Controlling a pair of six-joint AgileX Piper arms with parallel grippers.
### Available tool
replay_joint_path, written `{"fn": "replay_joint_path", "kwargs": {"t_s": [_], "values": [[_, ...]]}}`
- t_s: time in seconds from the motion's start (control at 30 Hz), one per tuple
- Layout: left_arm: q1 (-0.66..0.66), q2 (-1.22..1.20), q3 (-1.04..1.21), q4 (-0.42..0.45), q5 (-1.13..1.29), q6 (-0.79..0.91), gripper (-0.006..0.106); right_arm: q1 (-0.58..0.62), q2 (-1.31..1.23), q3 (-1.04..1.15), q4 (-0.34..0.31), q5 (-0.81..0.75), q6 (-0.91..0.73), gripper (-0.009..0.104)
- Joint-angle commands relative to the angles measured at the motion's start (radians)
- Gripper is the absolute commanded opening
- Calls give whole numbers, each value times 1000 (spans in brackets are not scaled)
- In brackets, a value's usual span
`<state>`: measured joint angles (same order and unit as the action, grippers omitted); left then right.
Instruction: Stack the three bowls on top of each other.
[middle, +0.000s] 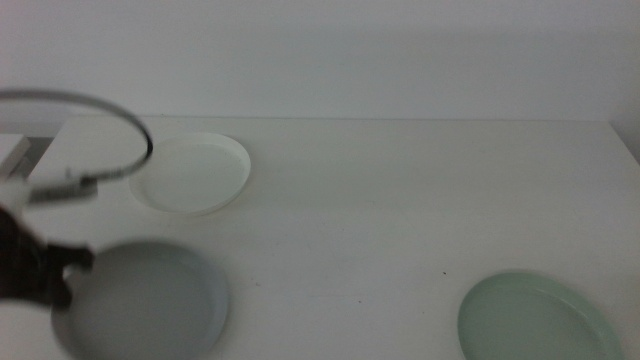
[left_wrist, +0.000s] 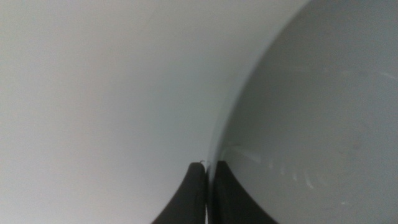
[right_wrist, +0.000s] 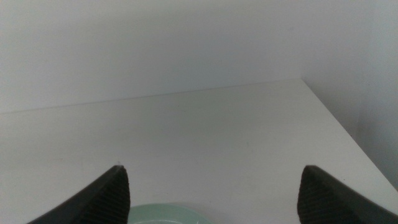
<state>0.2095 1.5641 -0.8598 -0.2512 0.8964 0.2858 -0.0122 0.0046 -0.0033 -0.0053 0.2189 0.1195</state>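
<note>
My left gripper has the grey-blue bowl, which is already lifted just above the near part of the table. Next, I let go of it on the bare table (middle: 339, 238) between the white bowl and the mint green bowl.
The grey-blue bowl (middle: 145, 300) is lifted just above the near left of the table. My left gripper (middle: 62, 278) is at its left rim, and in the left wrist view its jaws (left_wrist: 207, 171) are pinched shut on that rim, with the bowl's inside (left_wrist: 311, 118) beside them. The white bowl (middle: 192, 173) lies further back on the left. The mint green bowl (middle: 535, 318) lies at the near right, cut by the picture's edge. My right gripper (right_wrist: 214, 177) is open and empty, out of the middle view, with the green bowl's rim (right_wrist: 165, 214) just under it.
The white table (middle: 400, 210) runs to a pale wall at the back. A grey cable (middle: 100, 105) loops over the left arm above the white bowl. The table's far right corner (right_wrist: 301, 81) shows in the right wrist view.
</note>
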Motion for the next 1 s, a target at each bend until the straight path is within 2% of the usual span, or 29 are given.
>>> {"fn": "replay_joint_path", "kwargs": {"t_s": [0.0,0.2,0.5,0.67,0.97], "values": [[-43,-76,-80,-19,81,-46,-2,-8,-5,3,-10,-9,-4,92],[-244,-52,-339,-18,136,-167,-2,-8,-5,3,-10,-9,-4,92],[-470,302,-667,-132,117,-212,-2,-8,-5,3,-10,-9,-4,92],[-517,445,-759,-154,108,-212,-2,-8,-5,3,-10,-9,-4,92],[-524,555,-759,-173,83,-208,-2,-8,-5,3,-10,-9,-4,92]]}}
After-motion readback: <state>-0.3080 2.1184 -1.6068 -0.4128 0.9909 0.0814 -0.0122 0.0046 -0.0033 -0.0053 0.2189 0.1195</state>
